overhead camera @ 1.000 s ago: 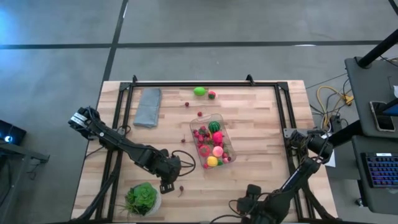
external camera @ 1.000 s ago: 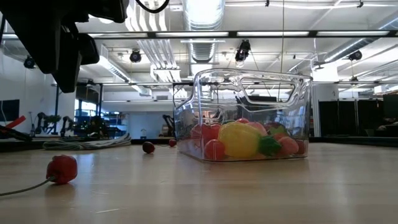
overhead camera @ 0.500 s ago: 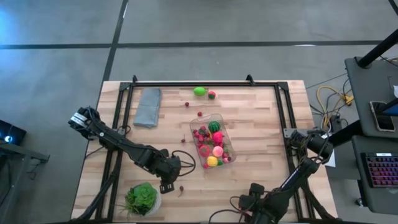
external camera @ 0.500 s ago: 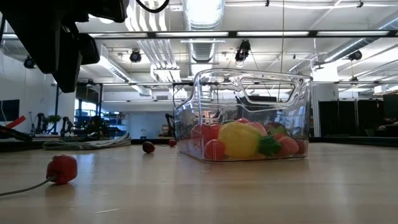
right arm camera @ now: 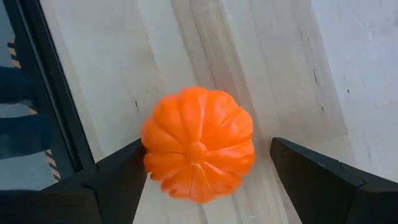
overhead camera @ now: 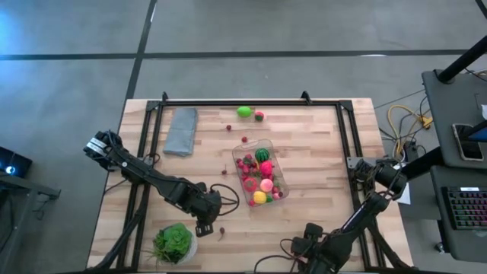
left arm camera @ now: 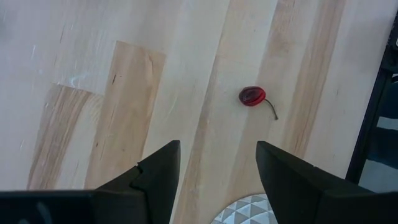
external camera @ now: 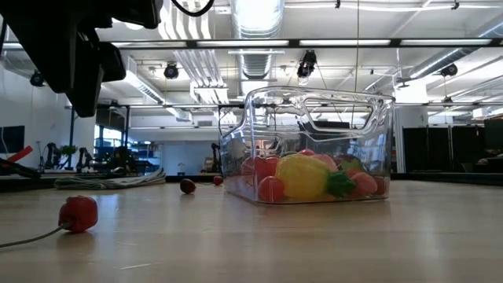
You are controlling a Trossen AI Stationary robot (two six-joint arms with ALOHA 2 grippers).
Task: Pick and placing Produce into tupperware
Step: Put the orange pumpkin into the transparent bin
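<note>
Next, my left gripper goes to the red cherry nearest the leafy head and closes on the cherry's round body (overhead camera: 222,229) (left arm camera: 252,96), leaving its stem free.
The clear tupperware tub (overhead camera: 260,176) (external camera: 314,149) stands at mid-table and holds several fruits: red berries, a striped melon, pink and yellow pieces. My left gripper (overhead camera: 207,221) (left arm camera: 217,149) hangs open above the wood near the near edge, with a red cherry (left arm camera: 252,96) (overhead camera: 222,230) (external camera: 78,212) lying just ahead of it. My right gripper (overhead camera: 310,232) (right arm camera: 206,144) is open at the near edge, straddling an orange toy pumpkin (right arm camera: 198,143) that lies on the table. The gripper hides the pumpkin in the high view. My right gripper comes at the orange pumpkin from above, with one finger on each side of it. One finger (right arm camera: 118,180) stands right against the pumpkin's side (right arm camera: 149,140), and I cannot tell whether it touches. The other finger is clearly apart. The pumpkin rests on the table.
A green piece (overhead camera: 243,112) and a red one (overhead camera: 259,116) lie near the far edge, small berries (overhead camera: 244,139) between them and the tub. A grey folded cloth (overhead camera: 181,131) lies far left. The leafy head in a white bowl (overhead camera: 173,242) sits beside my left gripper. Black frame rails border the table.
</note>
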